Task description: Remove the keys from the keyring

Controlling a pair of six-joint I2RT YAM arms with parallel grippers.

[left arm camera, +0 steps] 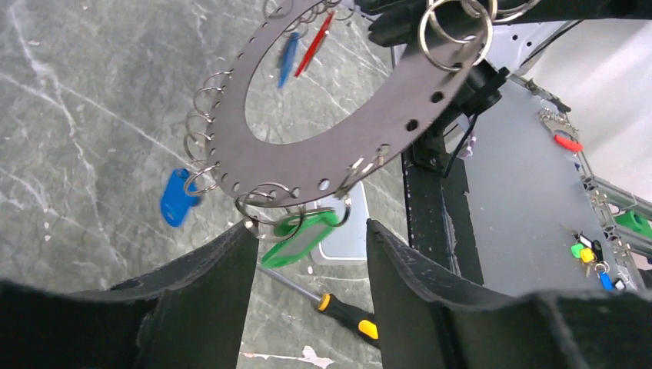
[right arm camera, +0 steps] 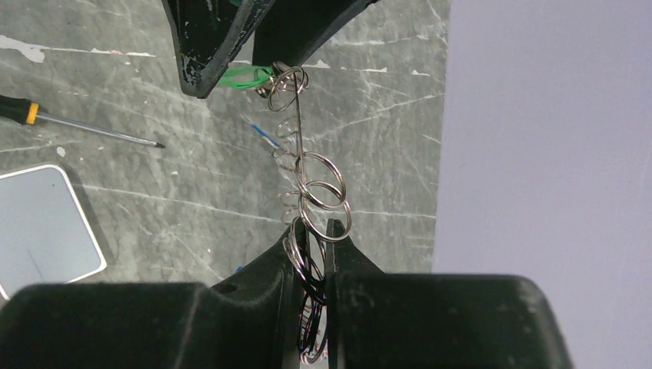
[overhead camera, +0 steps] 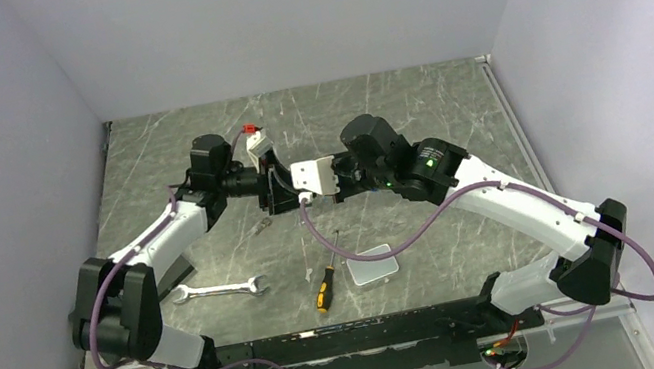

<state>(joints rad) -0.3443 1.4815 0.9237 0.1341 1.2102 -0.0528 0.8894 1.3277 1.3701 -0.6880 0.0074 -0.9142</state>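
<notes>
A split ring rests against the fingertip of my left gripper above the green tag, so next I get my left gripper clear of the ring and close it on the tag alone [left arm camera: 296, 243].
The keyring [left arm camera: 323, 157] is a flat dark grey ring with small split rings along its rim, held up in the air. My right gripper [right arm camera: 314, 227] is shut on its edge, and in the right wrist view the keyring [right arm camera: 298, 146] shows edge on. From the rim hang keys with a green tag [left arm camera: 302, 235], a blue tag [left arm camera: 177, 198] and, further up, a blue and a red tag [left arm camera: 314, 42]. My left gripper [left arm camera: 311, 231] is open, with the green tag between its fingertips. Its left finger [left arm camera: 223, 277] touches a split ring.
On the table below lie a yellow-and-black screwdriver [overhead camera: 326, 286], a grey box [overhead camera: 371, 266] and a silver wrench [overhead camera: 218, 289]. A small key [overhead camera: 259, 227] lies near the left arm. Loose tagged keys [left arm camera: 588, 254] rest on the grey platform beyond the table's near edge.
</notes>
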